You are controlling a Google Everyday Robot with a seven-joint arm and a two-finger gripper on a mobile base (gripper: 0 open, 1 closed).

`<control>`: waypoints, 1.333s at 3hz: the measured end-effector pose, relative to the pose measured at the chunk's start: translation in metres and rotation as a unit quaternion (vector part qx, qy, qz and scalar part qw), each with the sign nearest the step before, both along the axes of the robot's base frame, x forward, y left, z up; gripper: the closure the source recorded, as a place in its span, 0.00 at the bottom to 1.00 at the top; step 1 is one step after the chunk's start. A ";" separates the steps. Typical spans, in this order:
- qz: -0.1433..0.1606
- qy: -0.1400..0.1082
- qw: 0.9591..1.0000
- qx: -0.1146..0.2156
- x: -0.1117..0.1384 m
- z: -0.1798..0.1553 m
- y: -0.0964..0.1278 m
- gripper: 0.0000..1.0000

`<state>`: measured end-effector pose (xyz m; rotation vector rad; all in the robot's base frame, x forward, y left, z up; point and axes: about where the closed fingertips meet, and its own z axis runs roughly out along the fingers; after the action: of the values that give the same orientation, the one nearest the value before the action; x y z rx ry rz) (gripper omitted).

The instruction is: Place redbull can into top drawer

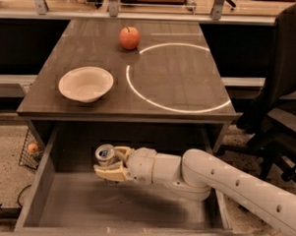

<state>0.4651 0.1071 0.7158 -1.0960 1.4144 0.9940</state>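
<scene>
My gripper needs to put the redbull can down on the grey drawer bottom below the white bowl [97, 180], near the back.
The redbull can [105, 154], silver with a shiny pull-tab top, is held upright in my gripper [109, 163], whose cream fingers are shut around it. The white arm reaches in from the lower right. The can hangs inside the open top drawer [43, 182], over the left-middle of its flat grey bottom, near the back. I cannot tell whether the can touches the drawer floor.
On the dark tabletop [184, 82] sit a red-orange apple [129, 37] at the back and a white bowl [85, 84] at the left. A black office chair [282, 96] stands at the right. A wire basket [31, 149] sits on the floor at the left.
</scene>
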 end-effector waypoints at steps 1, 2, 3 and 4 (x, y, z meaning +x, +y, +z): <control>0.016 -0.013 1.000 0.005 0.004 -0.009 0.018 1.00; 0.031 -0.028 0.999 0.001 0.006 -0.019 0.031 1.00; 0.041 -0.036 0.999 0.000 0.006 -0.029 0.039 1.00; 0.042 -0.040 0.998 -0.002 0.007 -0.039 0.041 1.00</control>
<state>0.4722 0.1479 0.6768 -1.1937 1.3150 0.9958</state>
